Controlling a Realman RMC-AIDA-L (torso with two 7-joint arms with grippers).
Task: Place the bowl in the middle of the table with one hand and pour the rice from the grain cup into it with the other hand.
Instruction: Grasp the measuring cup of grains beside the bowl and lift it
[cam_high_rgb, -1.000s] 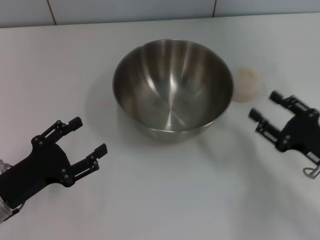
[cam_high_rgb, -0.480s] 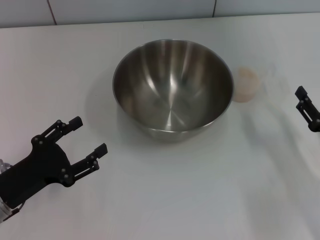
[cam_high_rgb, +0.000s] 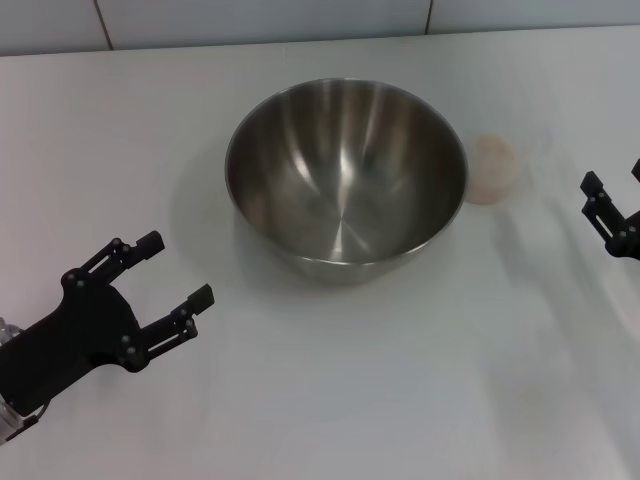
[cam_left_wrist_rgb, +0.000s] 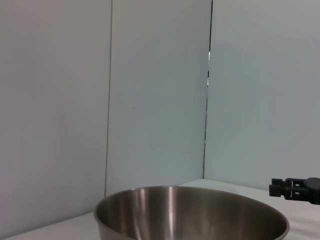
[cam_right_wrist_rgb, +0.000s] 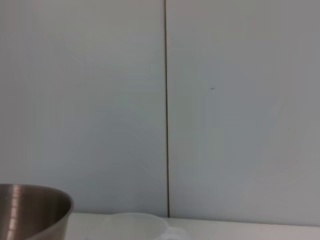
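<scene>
The robot's right gripper will close on the grain cup's handle (cam_high_rgb: 541, 143) (cam_right_wrist_rgb: 173, 233), which sticks out on the side away from the steel bowl.
The steel bowl (cam_high_rgb: 345, 175) stands upright and empty in the middle of the white table (cam_high_rgb: 330, 400). It also shows in the left wrist view (cam_left_wrist_rgb: 192, 215) and the right wrist view (cam_right_wrist_rgb: 30, 210). The clear grain cup (cam_high_rgb: 493, 168) with pale rice in it stands just right of the bowl, close to its rim; its rim shows in the right wrist view (cam_right_wrist_rgb: 137, 225). My left gripper (cam_high_rgb: 177, 268) is open and empty at the front left, apart from the bowl. My right gripper (cam_high_rgb: 612, 178) is open and empty at the right edge of view, to the right of the cup. It also shows in the left wrist view (cam_left_wrist_rgb: 295, 189).
A pale panelled wall (cam_high_rgb: 300, 20) runs along the table's far edge. Bare tabletop lies in front of the bowl and between the two grippers.
My right gripper has moved right and away, from near the bowl's front right to the right edge of view. The left gripper, bowl and cup have not moved.
</scene>
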